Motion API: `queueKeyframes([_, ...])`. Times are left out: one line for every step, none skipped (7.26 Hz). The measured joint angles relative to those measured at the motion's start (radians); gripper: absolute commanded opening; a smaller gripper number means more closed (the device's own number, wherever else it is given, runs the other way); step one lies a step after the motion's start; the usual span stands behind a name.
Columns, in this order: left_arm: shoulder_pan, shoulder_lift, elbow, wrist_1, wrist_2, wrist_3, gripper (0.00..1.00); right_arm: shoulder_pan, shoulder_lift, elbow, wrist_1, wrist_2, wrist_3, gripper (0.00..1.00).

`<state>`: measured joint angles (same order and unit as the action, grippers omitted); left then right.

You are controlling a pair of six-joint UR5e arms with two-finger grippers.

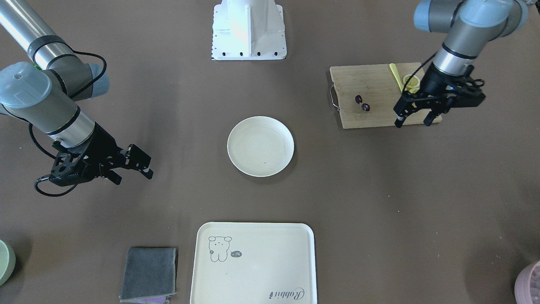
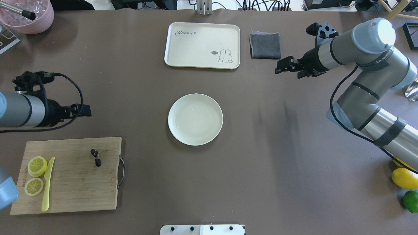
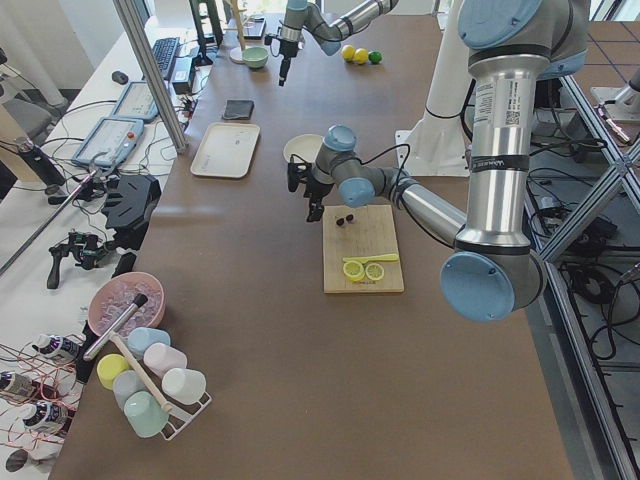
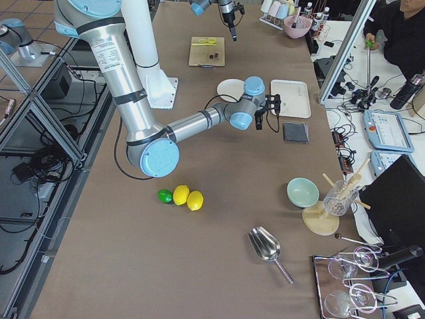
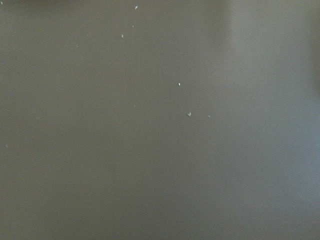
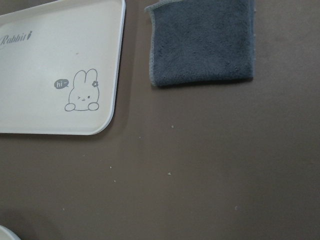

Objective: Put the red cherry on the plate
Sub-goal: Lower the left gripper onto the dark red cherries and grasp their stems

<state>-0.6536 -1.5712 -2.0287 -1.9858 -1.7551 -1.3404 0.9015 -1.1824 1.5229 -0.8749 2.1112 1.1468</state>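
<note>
I will move my left gripper to the wooden cutting board next and close it on the dark fruits (image 1: 365, 107) of the red cherry, leaving its thin stems free.
The red cherry (image 2: 96, 157), a pair of tiny dark fruits on thin stems, lies on the wooden cutting board (image 2: 72, 182) at the near left, also seen as the cherry (image 1: 362, 103). The cream plate (image 2: 195, 119) sits bare at the table's middle. My left gripper (image 1: 413, 123) hovers open beyond the board's far edge, apart from the cherry; its wrist view shows only brown table. My right gripper (image 1: 133, 176) hangs open and holds nothing, above the table right of the plate and near the grey cloth.
Two lemon slices (image 2: 36, 166) and a yellow knife (image 2: 48, 184) share the board. A cream tray (image 2: 202, 45) and a grey cloth (image 2: 265, 45) lie at the far side. A pink bowl (image 2: 29, 14) stands far left. A lemon (image 2: 405, 178) and lime (image 2: 411, 200) sit near right.
</note>
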Motion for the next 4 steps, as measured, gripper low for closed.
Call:
queueKeyframes([0.072,0.001,-0.011,0.026,0.053,-0.057,0.92,0.002,-0.003,-0.001,0.0,-0.006,0.0,1.0])
queueKeyframes([0.124,0.001,-0.007,0.036,0.087,-0.098,0.93,0.0,-0.005,-0.001,0.0,-0.019,0.0,1.0])
queueKeyframes([0.156,0.002,0.005,0.039,0.103,-0.126,0.93,-0.003,-0.005,-0.001,0.0,-0.032,0.001,1.0])
queueKeyframes([0.176,0.002,0.019,0.04,0.109,-0.14,0.91,-0.005,-0.007,0.001,0.001,-0.043,0.001,1.0])
